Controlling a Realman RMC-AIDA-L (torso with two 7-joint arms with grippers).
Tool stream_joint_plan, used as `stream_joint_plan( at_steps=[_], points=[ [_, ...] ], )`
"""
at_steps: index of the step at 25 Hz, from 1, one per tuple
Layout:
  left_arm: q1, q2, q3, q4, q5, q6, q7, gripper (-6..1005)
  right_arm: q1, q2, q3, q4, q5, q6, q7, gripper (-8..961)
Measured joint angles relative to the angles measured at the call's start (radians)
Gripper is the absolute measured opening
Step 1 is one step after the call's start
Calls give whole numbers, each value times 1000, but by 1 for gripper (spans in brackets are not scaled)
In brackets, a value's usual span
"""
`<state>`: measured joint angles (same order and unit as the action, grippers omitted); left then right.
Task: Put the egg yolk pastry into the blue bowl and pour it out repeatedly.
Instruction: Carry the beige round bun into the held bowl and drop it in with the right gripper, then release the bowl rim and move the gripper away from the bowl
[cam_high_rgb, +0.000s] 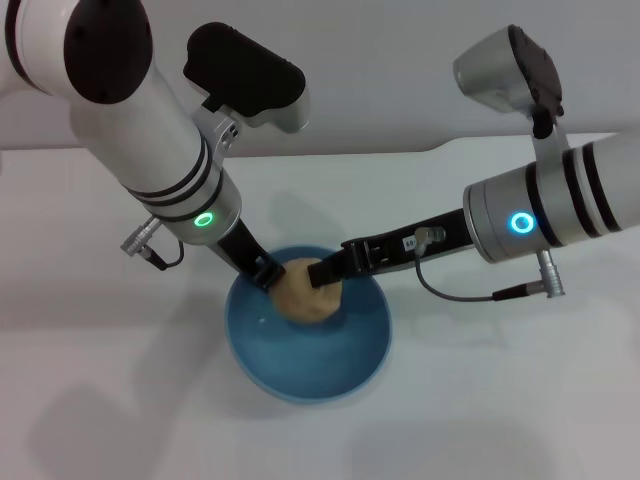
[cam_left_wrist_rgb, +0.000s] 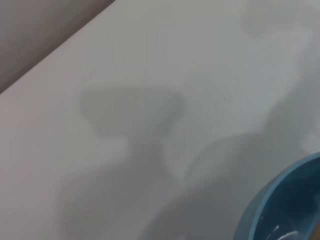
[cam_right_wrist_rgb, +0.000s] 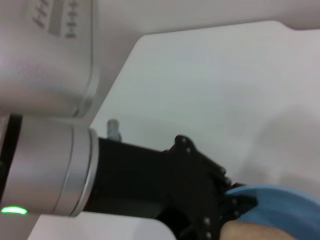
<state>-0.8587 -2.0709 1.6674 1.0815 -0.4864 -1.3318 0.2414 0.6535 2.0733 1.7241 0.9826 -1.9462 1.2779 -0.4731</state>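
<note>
Next, I release the blue bowl on the white table (cam_high_rgb: 339, 356) from my left gripper, in front of my right gripper's tip.
The blue bowl (cam_high_rgb: 310, 345) is held up just over the white table in the middle of the head view. The tan egg yolk pastry (cam_high_rgb: 303, 293) is over the bowl's back part. My right gripper (cam_high_rgb: 330, 272) reaches in from the right and is shut on the pastry's upper right side. My left gripper (cam_high_rgb: 262, 272) comes down from the left and grips the bowl's back-left rim. The left wrist view shows only a part of the bowl's rim (cam_left_wrist_rgb: 272, 205). The right wrist view shows the left gripper (cam_right_wrist_rgb: 200, 190) at the bowl's rim (cam_right_wrist_rgb: 280, 205), with a bit of the pastry (cam_right_wrist_rgb: 252, 232) beside it.
The white table (cam_high_rgb: 520, 400) stretches around the bowl on all sides, with its back edge (cam_high_rgb: 400, 152) against a grey wall. Both arms meet above the bowl. A cable (cam_high_rgb: 450, 290) hangs under the right wrist.
</note>
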Motion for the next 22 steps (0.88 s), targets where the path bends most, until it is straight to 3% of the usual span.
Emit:
stream_joint_plan(
  at_steps=[11, 14, 16, 20, 22],
  points=[
    [-14, 2, 3, 0, -2, 3, -1, 23, -8, -5, 15, -21, 1, 26, -37, 60],
    [-14, 2, 3, 0, -2, 3, 2, 27, -16, -7, 31, 2, 5, 34, -37, 188],
    [-14, 2, 3, 0, -2, 4, 4, 29, -32, -6, 67, 36, 12, 50, -40, 273],
    [-14, 2, 3, -1, -1, -6, 6, 34, -117, -7, 215, 161, 85, 95, -54, 308],
    [-14, 2, 3, -2, -2, -7, 6, 37, -132, -7, 241, 178, 93, 96, -56, 308]
  ],
)
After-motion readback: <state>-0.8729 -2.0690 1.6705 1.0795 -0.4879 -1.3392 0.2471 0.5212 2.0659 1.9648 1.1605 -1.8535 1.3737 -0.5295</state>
